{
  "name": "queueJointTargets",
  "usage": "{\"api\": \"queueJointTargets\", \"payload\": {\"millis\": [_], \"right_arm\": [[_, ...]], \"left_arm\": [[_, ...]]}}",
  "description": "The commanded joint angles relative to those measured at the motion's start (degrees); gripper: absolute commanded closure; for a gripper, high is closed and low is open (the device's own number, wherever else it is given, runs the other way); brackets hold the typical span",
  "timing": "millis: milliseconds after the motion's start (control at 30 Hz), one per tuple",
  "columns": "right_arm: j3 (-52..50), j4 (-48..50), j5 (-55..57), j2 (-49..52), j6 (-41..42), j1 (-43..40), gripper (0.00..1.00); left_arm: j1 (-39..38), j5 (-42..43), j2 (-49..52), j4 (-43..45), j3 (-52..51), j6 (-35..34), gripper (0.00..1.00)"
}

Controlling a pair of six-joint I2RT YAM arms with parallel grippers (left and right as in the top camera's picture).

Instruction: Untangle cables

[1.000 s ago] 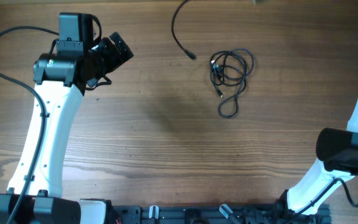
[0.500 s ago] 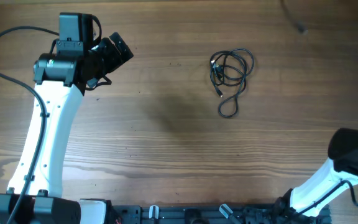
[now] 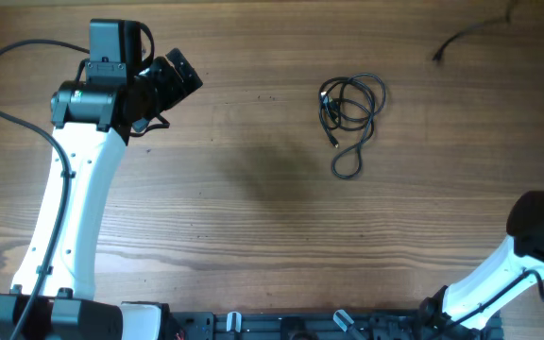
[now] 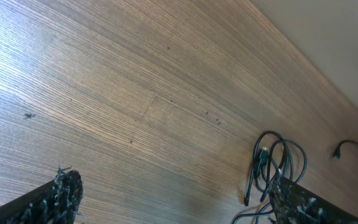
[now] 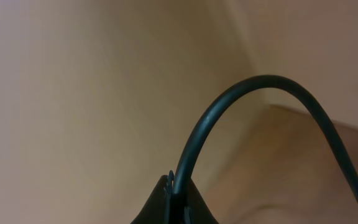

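Observation:
I should let go of the hanging cable, now at the far edge, with my right gripper on the bare wood [image 3: 513, 91] beyond its arm's black joint, apart from the coil.
One thin black cable [image 3: 351, 109] lies coiled in loose loops on the wooden table, with a long loop trailing toward the front; it also shows in the left wrist view [image 4: 278, 163]. A second thin black cable [image 3: 463, 36] hangs in from the top edge, right of the middle, its plug end free; it also shows in the left wrist view [image 4: 348, 145]. My right gripper [image 5: 178, 194] is shut on this cable [image 5: 229, 102] and is out of the overhead view. My left gripper [image 3: 179, 76] is open and empty, far left of the coil, its fingers wide apart [image 4: 182, 205].
The left arm's thick black wire [image 3: 8, 90] loops at the far left. The right arm's black joint [image 3: 541, 227] stands at the right edge. A black rail [image 3: 281, 326] runs along the front edge of the table.
The held cable's free end has swung from the top middle to the top right. The right arm has shifted right and down. The coil and left arm have not moved.

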Motion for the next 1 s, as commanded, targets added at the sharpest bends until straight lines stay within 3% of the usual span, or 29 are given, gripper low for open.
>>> {"api": "queueJointTargets", "payload": {"millis": [0, 433, 767, 967], "right_arm": [[0.59, -2.89, 8.02, 5.27, -10.54, -0.5, 0.96], [0.57, -9.88, 4.22, 17.68, -10.4, 1.14, 0.96], [0.66, 6.08, -23.98, 9.99, -7.8, -1.16, 0.96], [0.66, 10.78, -15.87, 3.69, -6.91, -2.14, 0.96]], "left_arm": [[-0.07, -0.79, 0.44, 0.17, 0.09, 1.33, 0.02], [-0.11, -0.76, 0.44, 0.11, 0.09, 1.33, 0.02], [-0.11, -0.76, 0.44, -0.11, 0.09, 1.33, 0.02], [-0.11, -0.76, 0.44, -0.11, 0.09, 1.33, 0.02]]}}
